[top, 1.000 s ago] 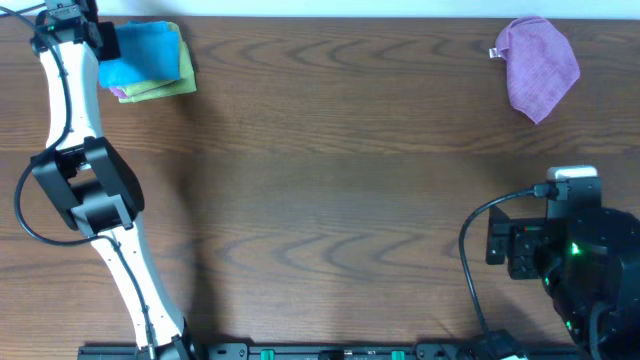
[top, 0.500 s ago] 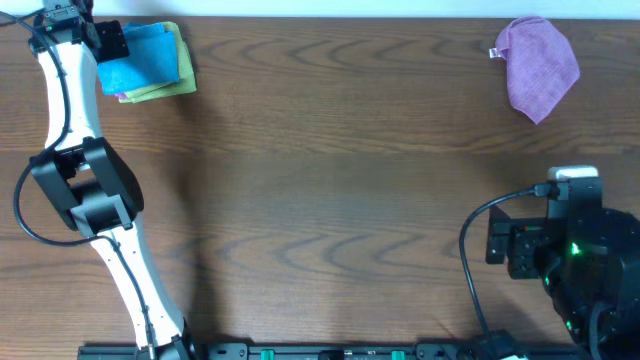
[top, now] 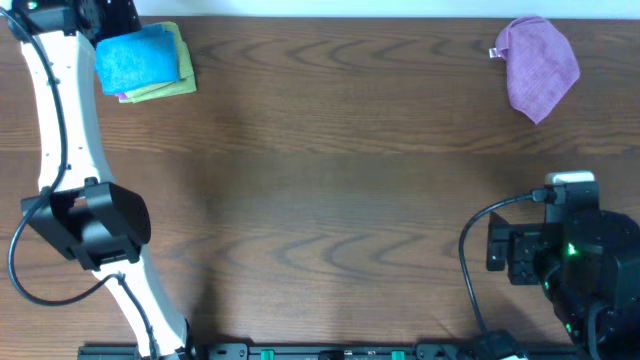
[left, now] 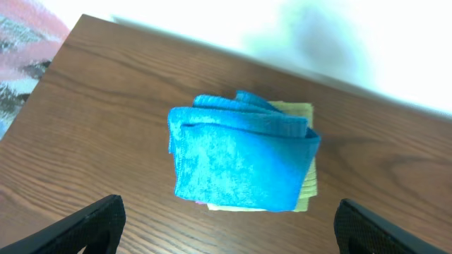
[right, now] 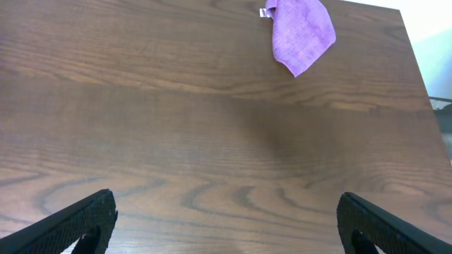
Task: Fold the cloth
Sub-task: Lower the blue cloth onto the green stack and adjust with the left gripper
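Note:
Next, I move my left gripper to the middle of the blue cloth's far fold (top: 141, 37) (left: 251, 120), the side that faces the far edge of the table, and close it there.
The cloth (top: 137, 60), sky-blue and folded into a thick small packet, lies on top of a lime-green cloth (top: 167, 90) at the table's far left corner. The left wrist view shows the cloth (left: 240, 159) lying free below and ahead of my left gripper (left: 229, 236), whose jaws stand wide open with only table between them. From overhead the left gripper (top: 108, 14) hovers at the cloth's far left edge. My right gripper (right: 226, 226) is open over bare wood at the near right, far from the cloth.
A purple cloth (top: 540, 65) lies crumpled at the far right; the right wrist view shows the purple cloth (right: 302, 32) too. The lime-green cloth (left: 305, 180) pokes out under the blue one. The table's far edge (top: 320, 18) and left edge run close to the stack.
My left gripper opened, let go of the blue cloth and rose up, away from the table. The cloth now rests flat on the green one. The right arm stayed put.

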Robot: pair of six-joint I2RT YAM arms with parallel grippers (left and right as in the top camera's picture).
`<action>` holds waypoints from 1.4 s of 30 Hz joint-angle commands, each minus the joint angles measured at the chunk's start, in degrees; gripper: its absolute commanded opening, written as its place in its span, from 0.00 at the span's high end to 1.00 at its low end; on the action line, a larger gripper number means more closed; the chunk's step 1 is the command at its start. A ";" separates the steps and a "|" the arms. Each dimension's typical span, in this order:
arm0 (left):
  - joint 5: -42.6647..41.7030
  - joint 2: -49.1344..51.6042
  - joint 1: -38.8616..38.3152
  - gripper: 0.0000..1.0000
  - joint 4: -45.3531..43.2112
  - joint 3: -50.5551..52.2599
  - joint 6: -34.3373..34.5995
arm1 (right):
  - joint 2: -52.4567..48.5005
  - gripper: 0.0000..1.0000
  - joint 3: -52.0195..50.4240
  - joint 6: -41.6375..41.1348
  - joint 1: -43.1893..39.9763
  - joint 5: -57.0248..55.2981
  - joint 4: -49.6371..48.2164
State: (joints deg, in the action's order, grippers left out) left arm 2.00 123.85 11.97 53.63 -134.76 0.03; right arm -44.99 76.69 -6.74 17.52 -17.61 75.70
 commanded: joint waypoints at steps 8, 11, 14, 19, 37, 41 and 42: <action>-1.18 14.08 0.44 0.64 -2.32 2.40 5.27 | 0.02 0.01 -0.24 1.20 -0.42 -4.94 -0.55; -1.62 15.47 0.11 0.94 -4.98 2.40 5.42 | 0.00 0.01 -0.24 0.98 -0.44 -4.94 -0.94; -1.62 15.43 -0.22 0.94 -9.44 2.36 5.40 | -0.33 0.01 -0.26 -0.13 -1.33 -4.94 -1.14; -1.66 15.43 -0.24 0.94 -14.51 2.36 6.03 | -1.90 0.01 -0.26 -0.96 -3.34 -4.87 -1.11; -1.99 19.10 -0.26 0.94 -22.29 2.38 11.21 | -5.29 0.01 -0.26 -0.94 -8.26 -4.90 -2.86; -1.84 20.79 -0.22 0.94 -28.09 2.38 11.63 | -5.29 0.01 -0.26 -1.49 -8.35 -4.85 -2.89; -1.95 21.07 -0.20 0.94 -29.07 2.38 12.44 | -5.29 0.01 -0.26 -1.95 -8.35 -4.85 -2.86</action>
State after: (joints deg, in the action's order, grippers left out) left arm 0.19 142.65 11.84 26.09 -131.70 10.66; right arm -50.24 76.69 -7.09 9.85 -21.63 72.97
